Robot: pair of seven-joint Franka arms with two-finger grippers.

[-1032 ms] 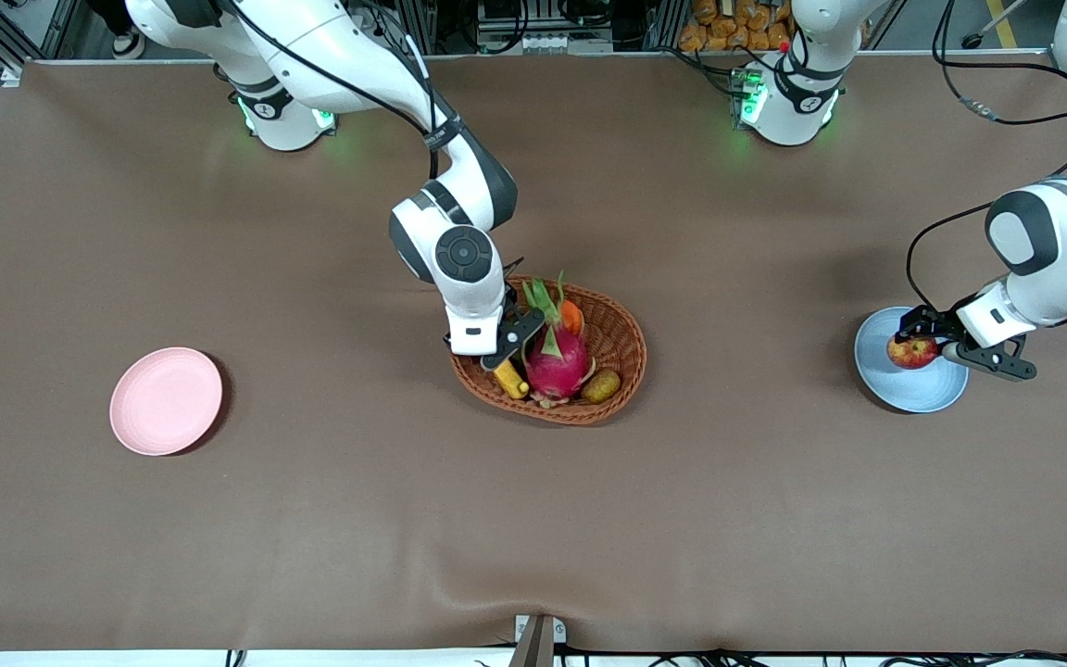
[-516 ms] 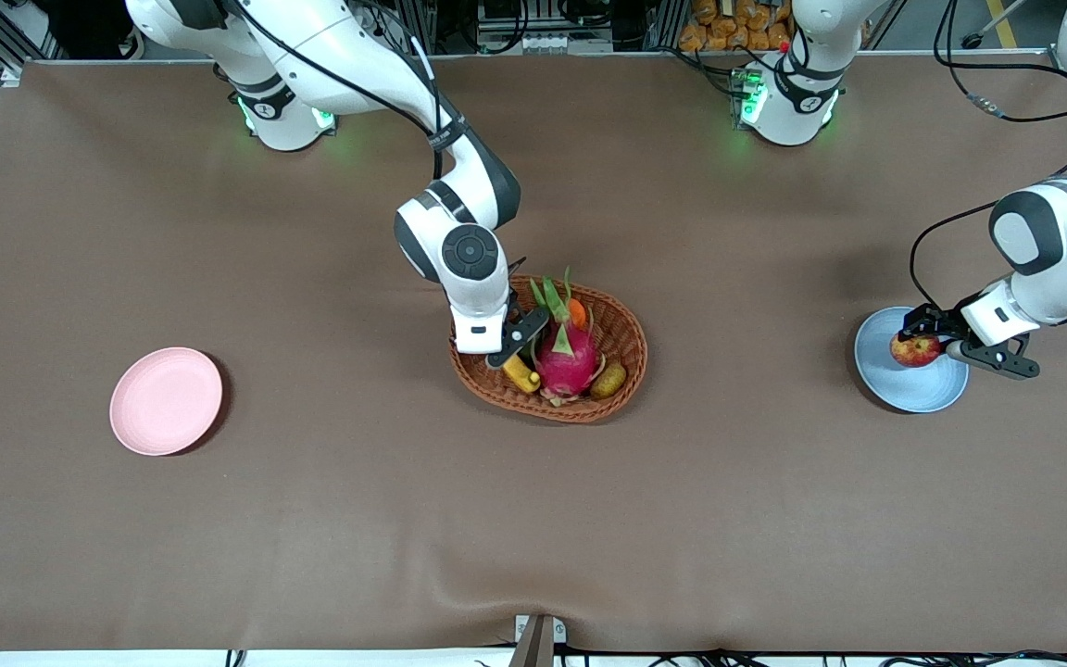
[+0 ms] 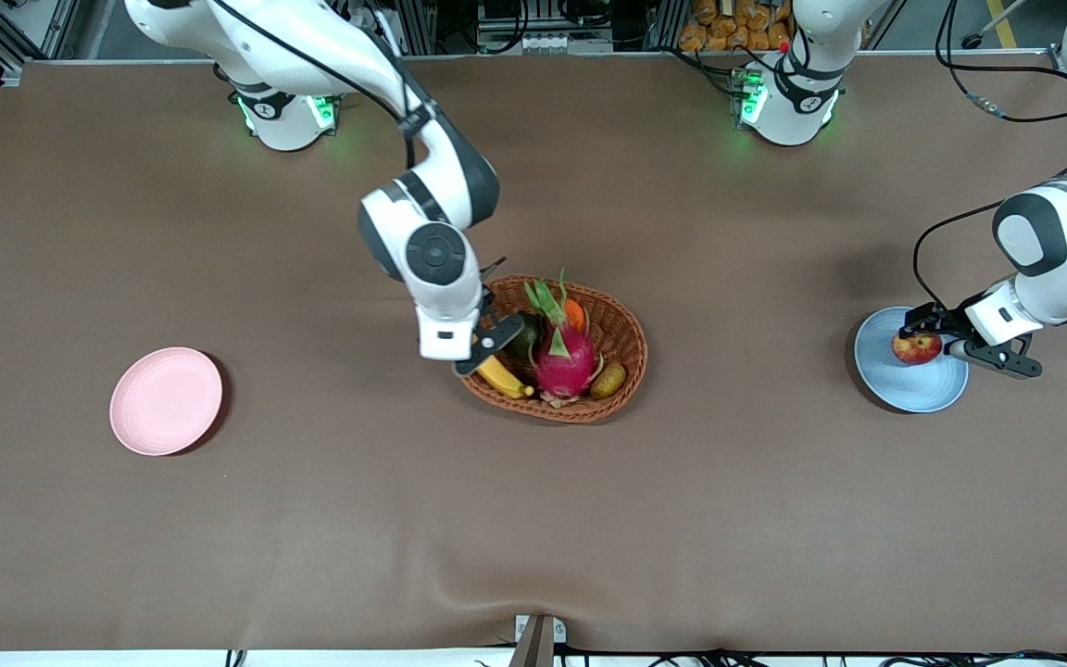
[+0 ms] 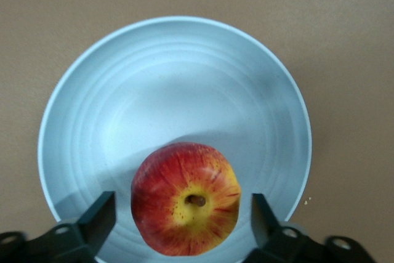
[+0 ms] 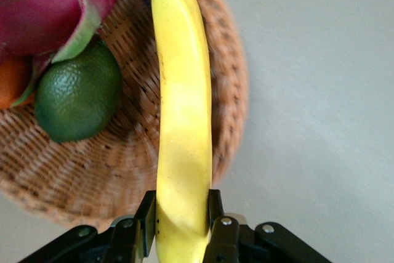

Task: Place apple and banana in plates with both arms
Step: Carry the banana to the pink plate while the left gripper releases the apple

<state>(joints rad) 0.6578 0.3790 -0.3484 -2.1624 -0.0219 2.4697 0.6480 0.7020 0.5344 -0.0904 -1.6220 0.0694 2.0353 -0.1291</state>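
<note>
The yellow banana, still over the woven basket's rim, will be released by my right gripper across the middle of the pale pink plate [image 3: 167,378].
The red and yellow apple [image 3: 916,347] rests on the light blue plate [image 3: 876,371] at the left arm's end of the table. My left gripper [image 3: 934,339] is open around it, its fingers [image 4: 98,217] apart from the apple [image 4: 186,198] over the plate [image 4: 184,78]. My right gripper [image 3: 480,350] is shut on the yellow banana [image 3: 502,377] and holds it over the rim of the woven basket [image 3: 621,352]. In the right wrist view the banana [image 5: 183,121] runs out from between the fingers [image 5: 146,214]. The pale pink plate [image 3: 166,400] lies toward the right arm's end.
The basket [image 5: 123,170] holds a magenta dragon fruit [image 3: 563,357], a dark green lime [image 5: 79,97], an orange fruit [image 3: 574,315] and a small brownish-yellow oval fruit [image 3: 608,380]. Open brown tablecloth lies between the basket and each plate.
My right gripper has lifted the banana and drawn it out of the basket toward the right arm's end. My left gripper stays open around the apple on the blue plate.
</note>
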